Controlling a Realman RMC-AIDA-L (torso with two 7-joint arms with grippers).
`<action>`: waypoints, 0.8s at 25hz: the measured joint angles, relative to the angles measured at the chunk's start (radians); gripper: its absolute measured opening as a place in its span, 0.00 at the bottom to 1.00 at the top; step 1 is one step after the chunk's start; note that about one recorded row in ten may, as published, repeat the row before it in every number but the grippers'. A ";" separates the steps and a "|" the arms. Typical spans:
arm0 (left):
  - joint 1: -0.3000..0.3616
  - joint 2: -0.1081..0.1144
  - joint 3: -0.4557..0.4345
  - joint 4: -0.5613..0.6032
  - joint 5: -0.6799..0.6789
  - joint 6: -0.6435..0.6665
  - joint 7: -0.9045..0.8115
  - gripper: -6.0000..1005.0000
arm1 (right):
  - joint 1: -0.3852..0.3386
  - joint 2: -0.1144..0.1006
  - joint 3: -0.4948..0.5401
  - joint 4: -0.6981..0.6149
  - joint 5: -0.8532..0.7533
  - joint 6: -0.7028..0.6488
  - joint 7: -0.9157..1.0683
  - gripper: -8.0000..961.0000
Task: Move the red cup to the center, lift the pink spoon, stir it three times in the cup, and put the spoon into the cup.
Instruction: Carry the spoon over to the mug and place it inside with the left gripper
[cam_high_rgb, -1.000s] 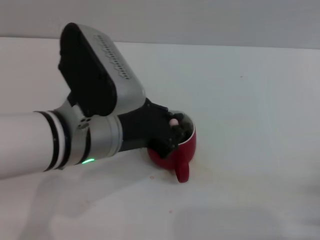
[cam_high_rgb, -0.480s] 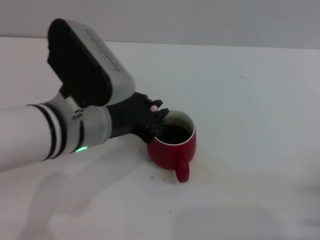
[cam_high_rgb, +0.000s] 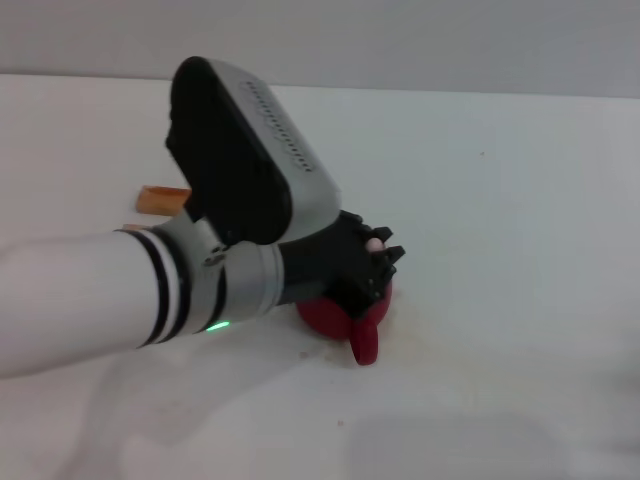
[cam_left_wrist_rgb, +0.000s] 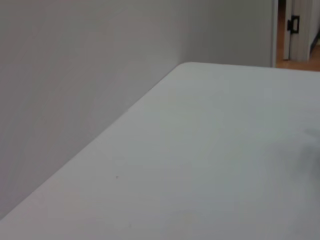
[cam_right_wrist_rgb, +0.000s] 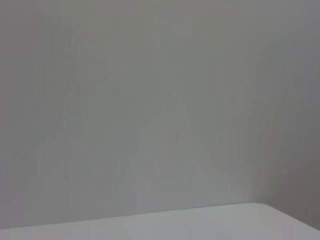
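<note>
My left gripper has the pink spoon. It will let go of it in the red cup, leaning against the cup's rim (cam_high_rgb: 346, 287) near the cup's handle.
The red cup (cam_high_rgb: 350, 318) stands on the white table (cam_high_rgb: 500, 200) near the middle, its handle (cam_high_rgb: 364, 345) pointing toward me. My left gripper (cam_high_rgb: 375, 256) hangs right over the cup's mouth and hides most of it. It is shut on the pink spoon (cam_high_rgb: 375, 243), of which only the pale pink handle end shows between the black fingers. The spoon's bowl and the liquid are hidden. The right gripper is out of view.
A tan wooden block (cam_high_rgb: 162, 199) lies on the table behind my left arm. The left wrist view shows bare table (cam_left_wrist_rgb: 210, 150) and a wall; the right wrist view shows a wall and a table edge (cam_right_wrist_rgb: 200, 220).
My left gripper with the spoon swung left to the cup's rim, then back right over the cup's mouth. The arm's shift uncovered the tan block. The cup stayed put.
</note>
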 joint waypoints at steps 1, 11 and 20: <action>0.016 0.001 -0.005 -0.010 0.003 -0.001 0.000 0.15 | 0.002 0.000 0.000 0.000 0.000 0.000 0.000 0.01; 0.053 0.000 -0.062 0.006 0.051 0.030 -0.003 0.15 | 0.008 -0.001 -0.009 0.000 0.000 0.005 0.000 0.01; -0.045 -0.002 -0.019 0.074 0.016 0.088 -0.013 0.15 | 0.006 -0.002 -0.011 0.000 0.000 0.001 0.000 0.01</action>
